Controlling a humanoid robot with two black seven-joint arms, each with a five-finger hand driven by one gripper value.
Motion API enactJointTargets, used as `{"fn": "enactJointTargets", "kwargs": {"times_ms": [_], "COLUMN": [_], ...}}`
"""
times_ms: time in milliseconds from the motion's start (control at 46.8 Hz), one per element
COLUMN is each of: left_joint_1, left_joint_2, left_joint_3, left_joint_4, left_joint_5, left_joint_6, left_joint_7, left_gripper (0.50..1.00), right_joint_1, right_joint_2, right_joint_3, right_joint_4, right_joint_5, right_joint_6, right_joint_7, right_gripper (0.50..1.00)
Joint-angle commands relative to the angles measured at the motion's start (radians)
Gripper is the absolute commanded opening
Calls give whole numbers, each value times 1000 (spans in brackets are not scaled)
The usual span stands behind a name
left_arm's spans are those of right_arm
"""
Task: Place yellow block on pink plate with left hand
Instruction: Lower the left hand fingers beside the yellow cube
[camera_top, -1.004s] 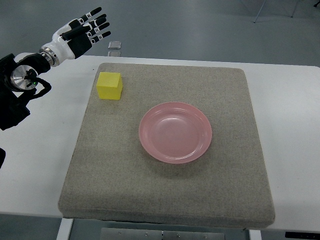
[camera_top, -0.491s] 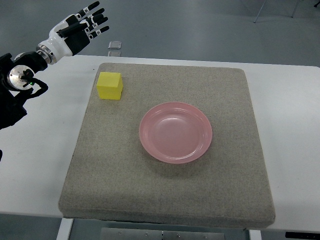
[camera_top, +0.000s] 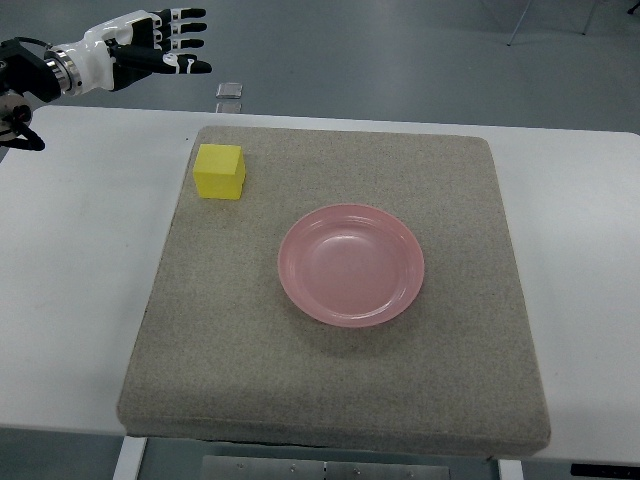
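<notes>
My left gripper should grip the sides of the yellow block (camera_top: 215, 166), with the fingers at the block's far side and the thumb at the block's near side.
A yellow block (camera_top: 220, 171) sits near the far left corner of the grey mat (camera_top: 330, 400). Toward the middle of the mat lies the pink plate (camera_top: 351, 264), with nothing on it. My left hand (camera_top: 160, 45) hovers at the top left, beyond the table's far edge and well above and behind the block. Its fingers are spread and hold nothing. The right arm does not show.
The mat lies on a white table (camera_top: 70, 300). A small grey object (camera_top: 230, 90) lies on the floor beyond the table's far edge.
My left arm has swung up and away toward the top left corner, and the hand has turned to point right. Block and plate have not moved.
</notes>
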Motion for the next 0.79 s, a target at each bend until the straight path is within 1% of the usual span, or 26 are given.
{"fn": "enactJointTargets", "kwargs": {"times_ms": [0, 85, 214, 342, 448, 534, 683, 769], "left_joint_1": [-28, -45, -82, -94, -94, -93, -81, -71], "left_joint_2": [27, 57, 90, 96, 96, 94, 77, 62], "left_joint_3": [51, 94, 184, 243, 244, 244, 246, 246], "left_joint_4": [-46, -98, -182, -247, -290, -313, -321, -317], "left_joint_5": [129, 206, 298, 439, 598, 701, 793, 836], "left_joint_6": [2, 2, 3, 6, 34, 66, 98, 130], "left_joint_7": [-10, -23, -23, -26, -59, -79, -78, -78], "left_gripper": [994, 994, 990, 984, 975, 975, 977, 975], "right_joint_1": [0, 0, 0, 0, 0, 0, 0, 0], "right_joint_2": [0, 0, 0, 0, 0, 0, 0, 0], "right_joint_3": [0, 0, 0, 0, 0, 0, 0, 0], "right_joint_4": [0, 0, 0, 0, 0, 0, 0, 0], "right_joint_5": [0, 0, 0, 0, 0, 0, 0, 0], "right_joint_6": [0, 0, 0, 0, 0, 0, 0, 0], "right_joint_7": [0, 0, 0, 0, 0, 0, 0, 0], "right_gripper": [924, 924, 924, 924, 924, 924, 924, 924]}}
